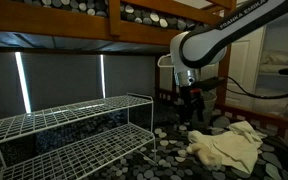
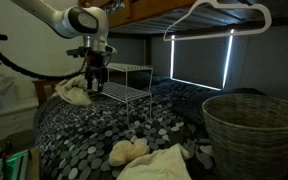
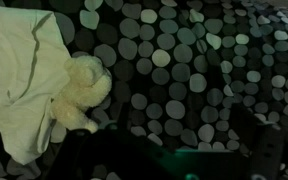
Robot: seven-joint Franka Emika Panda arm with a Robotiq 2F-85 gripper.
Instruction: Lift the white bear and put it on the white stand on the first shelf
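The next spot for my gripper to go and close is the white bear's body [image 1: 201, 149] [image 3: 82, 88], beside the edge of the cream cloth.
The white bear [image 3: 79, 92] lies on the dotted blanket, against the edge of a cream cloth [image 3: 19, 80], at the left of the wrist view. In an exterior view it shows as a pale lump [image 1: 199, 138] beside the cloth [image 1: 232, 148]. My gripper [image 1: 191, 102] hangs high above the blanket, well clear of the bear; it shows in both exterior views. Its fingers are dark shapes at the bottom of the wrist view [image 3: 184, 145], spread apart and empty. The white wire stand [image 1: 79, 120] with two shelves stands on the bed [image 2: 126, 82].
A wicker basket [image 2: 254, 125] stands near the camera. The white bear and the cream cloth [image 2: 162, 165] lie on the blanket. A white hanger [image 2: 219, 12] hangs overhead. A wooden bunk frame [image 1: 114, 20] runs above.
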